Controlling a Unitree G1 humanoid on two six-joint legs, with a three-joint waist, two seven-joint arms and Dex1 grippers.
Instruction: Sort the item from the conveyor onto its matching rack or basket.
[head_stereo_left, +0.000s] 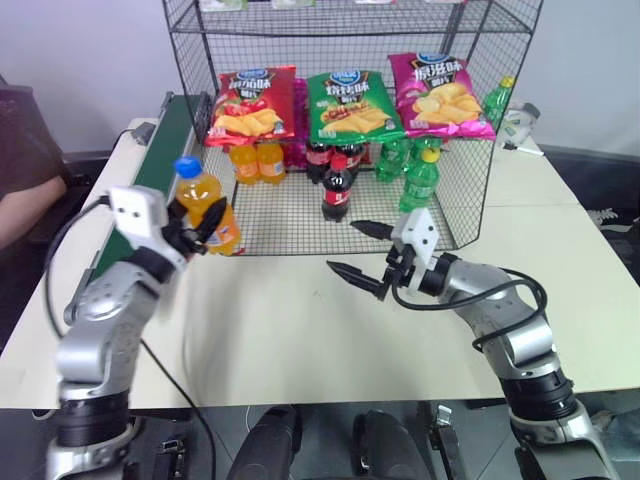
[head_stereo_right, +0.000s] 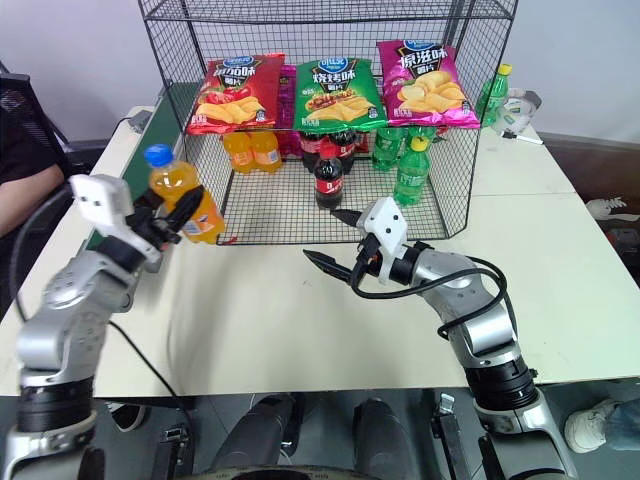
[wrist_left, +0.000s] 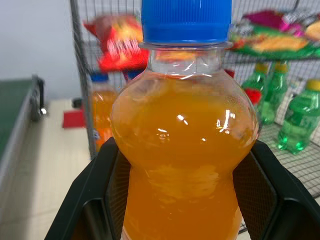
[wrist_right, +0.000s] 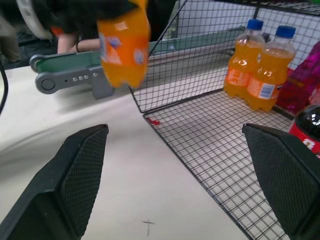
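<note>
My left gripper needs to let go of the orange soda bottle on the rack's bottom in front of the other orange bottles (head_stereo_left: 263, 237).
The item, a clear bottle of orange soda (head_stereo_left: 205, 205) with a blue cap, hangs upright above the table just left of the rack's front left corner. My left gripper (head_stereo_left: 193, 228) is shut on it; in the left wrist view the black fingers (wrist_left: 95, 200) clasp the bottle (wrist_left: 185, 150) on both sides. The dark-green conveyor (head_stereo_left: 165, 140) runs along the table's left side, behind the bottle. The black wire rack (head_stereo_left: 195, 60) stands at the back middle. In front of the rack, above the table, my right gripper (head_stereo_left: 343, 246) is open and holds nothing.
On the rack's floor stand two orange bottles (head_stereo_left: 257, 160), cola bottles (head_stereo_left: 337, 190) and green bottles (head_stereo_left: 420, 180). Chip bags (head_stereo_left: 345, 105) lie on its middle shelf. A person's arm (head_stereo_left: 25, 215) shows at the far left. Bare white table (head_stereo_left: 300, 330) lies in front.
</note>
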